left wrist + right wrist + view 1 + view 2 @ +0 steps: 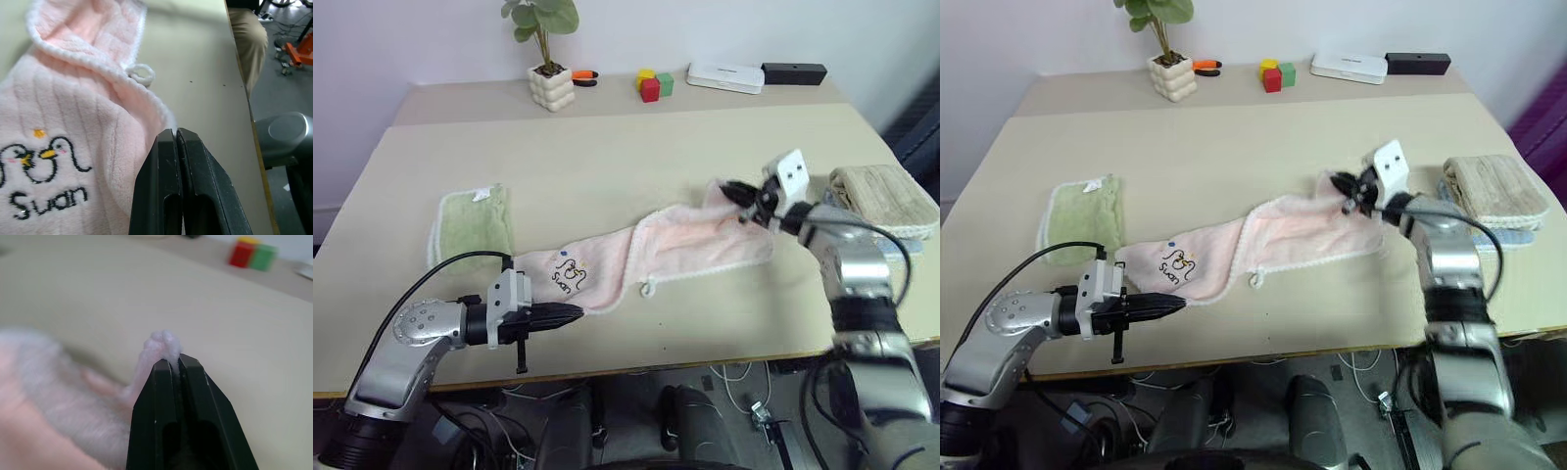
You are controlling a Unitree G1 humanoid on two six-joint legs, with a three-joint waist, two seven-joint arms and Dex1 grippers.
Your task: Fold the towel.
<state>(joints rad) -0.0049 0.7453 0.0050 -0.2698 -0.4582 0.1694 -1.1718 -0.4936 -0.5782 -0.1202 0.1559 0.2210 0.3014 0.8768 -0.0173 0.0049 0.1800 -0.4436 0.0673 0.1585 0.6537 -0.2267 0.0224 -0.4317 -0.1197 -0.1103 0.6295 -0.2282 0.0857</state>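
Note:
The pink towel lies doubled over in a narrow piece. My right gripper will take hold again of the towel's lifted corner (715,195), then both grippers should spread it out before folding.
The pale pink towel (685,245) lies stretched across the table from front left to right. Its dark swan motif (39,161) is near the left end, and a small white loop (646,289) sits on the near edge. My left gripper (576,313) lies low at the front left corner. Its fingers are shut, with the tips (168,134) meeting the towel's white trim. My right gripper (729,188) is at the far right end, shut on a pink tuft of the towel (164,340) and lifting that corner slightly off the table.
A light green cloth (475,223) lies left of the towel. A beige folded towel (886,196) sits at the right edge. Along the back stand a potted plant (551,86), coloured blocks (654,84), a white box (724,76) and a black box (793,72).

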